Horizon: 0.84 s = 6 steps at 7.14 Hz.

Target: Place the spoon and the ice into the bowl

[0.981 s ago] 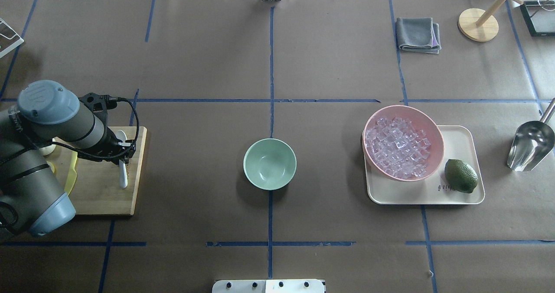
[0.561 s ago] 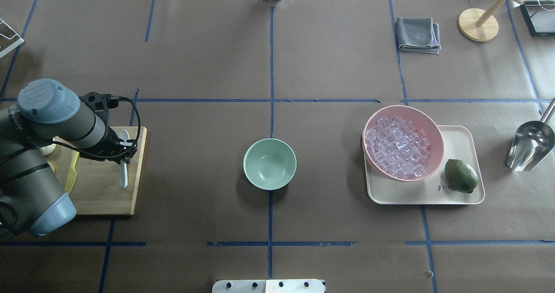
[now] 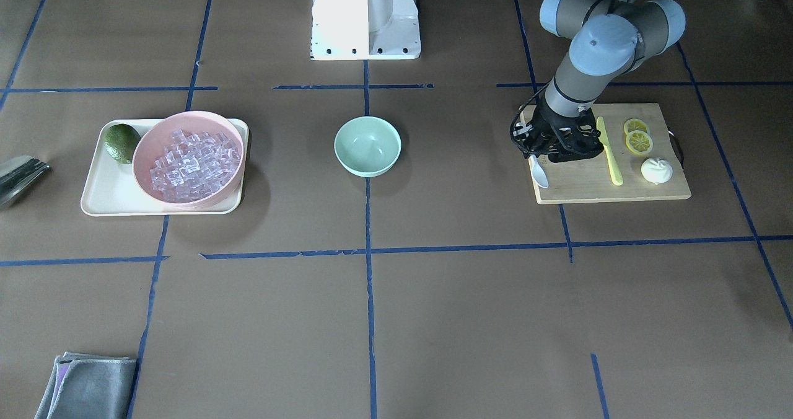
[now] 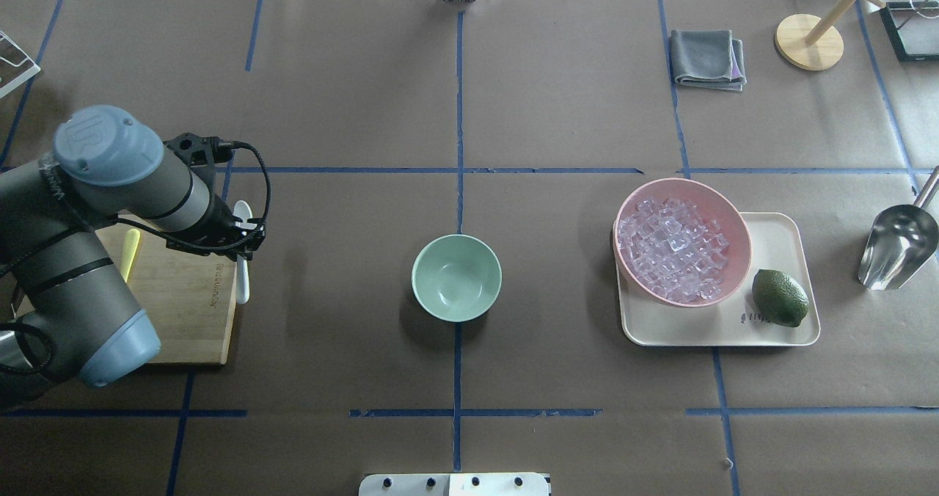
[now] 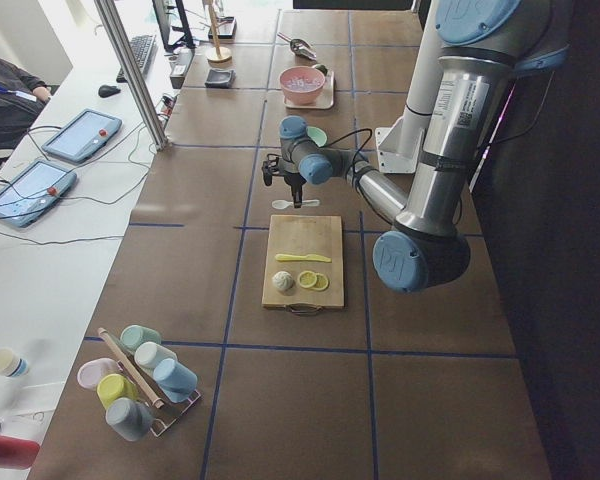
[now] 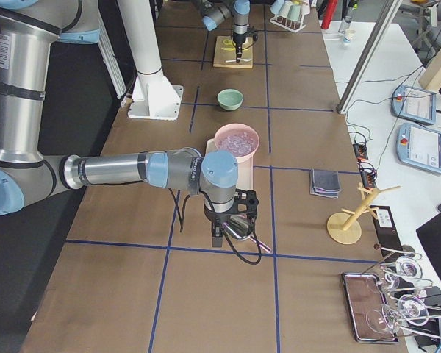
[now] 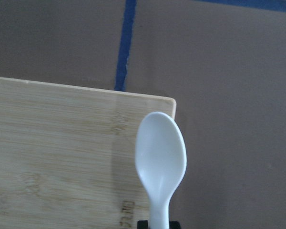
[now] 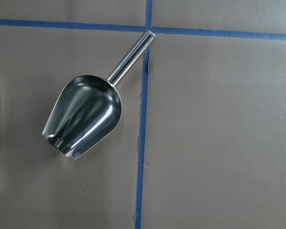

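Observation:
Next, I let go of the white plastic spoon with my left gripper inside the empty mint-green bowl [image 3: 370, 147], with its scoop end on the bottom.
My left gripper [image 4: 244, 245] is shut on the handle of the white plastic spoon [image 4: 242, 279] and holds it above the right edge of the wooden cutting board [image 4: 183, 312]. The left wrist view shows the spoon [image 7: 160, 155] with its scoop end over the board's right edge, just short of the corner. The empty mint-green bowl [image 4: 456, 277] stands at the table's middle, well right of the spoon. The ice cubes [image 4: 675, 250] fill the pink bowl [image 4: 736, 221] on a cream tray [image 4: 781, 235]. My right gripper [image 6: 228, 220] hovers over a metal scoop [image 8: 83, 117]; I cannot tell whether it is open or shut.
On the cutting board [image 3: 582, 183] lie a yellow-green knife [image 3: 610, 152], lemon slices [image 3: 638, 137] and a white bun [image 3: 657, 171]. An avocado [image 4: 780, 298] sits on the tray. A grey cloth [image 4: 706, 57] and a wooden stand [image 4: 808, 41] are at the far right.
My left arm has moved right, towards the green bowl, carrying the spoon from over the board to its right edge. The knife is now more hidden by the arm in the top view.

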### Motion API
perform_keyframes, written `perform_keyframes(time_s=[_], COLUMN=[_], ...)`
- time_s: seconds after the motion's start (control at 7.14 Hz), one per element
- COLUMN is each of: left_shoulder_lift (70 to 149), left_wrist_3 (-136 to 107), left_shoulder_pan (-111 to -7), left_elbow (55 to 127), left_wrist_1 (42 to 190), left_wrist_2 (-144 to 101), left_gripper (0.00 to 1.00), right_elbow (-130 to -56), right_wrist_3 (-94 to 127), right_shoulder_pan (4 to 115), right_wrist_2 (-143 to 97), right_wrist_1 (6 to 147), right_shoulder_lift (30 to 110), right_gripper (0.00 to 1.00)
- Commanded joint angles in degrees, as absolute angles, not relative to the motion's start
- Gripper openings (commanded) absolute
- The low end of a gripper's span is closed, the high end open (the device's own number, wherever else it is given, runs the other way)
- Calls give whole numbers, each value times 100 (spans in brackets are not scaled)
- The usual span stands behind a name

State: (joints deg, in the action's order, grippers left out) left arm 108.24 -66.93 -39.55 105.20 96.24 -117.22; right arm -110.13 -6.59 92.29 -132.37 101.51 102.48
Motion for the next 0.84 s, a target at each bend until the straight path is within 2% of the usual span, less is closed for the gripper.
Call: perform_keyframes(time_s=[0.0, 0.7], left_shoulder_lift=[11582, 12539], left_wrist_3=[-6627, -4599], left_shoulder_pan=[-3659, -2788], left_elbow=[10538, 10442], left_wrist_1=[9211, 9220], left_wrist_2=[-11672, -10854], left_gripper=[0, 0], right_elbow=[-11013, -11013], right_wrist_3=[-659, -668], right_shoulder_pan=[9229, 9229], right_wrist_2=[-13245, -13219], right_wrist_1=[10151, 10151], right_shoulder_lift=[10248, 10248], right_gripper=[100, 100])
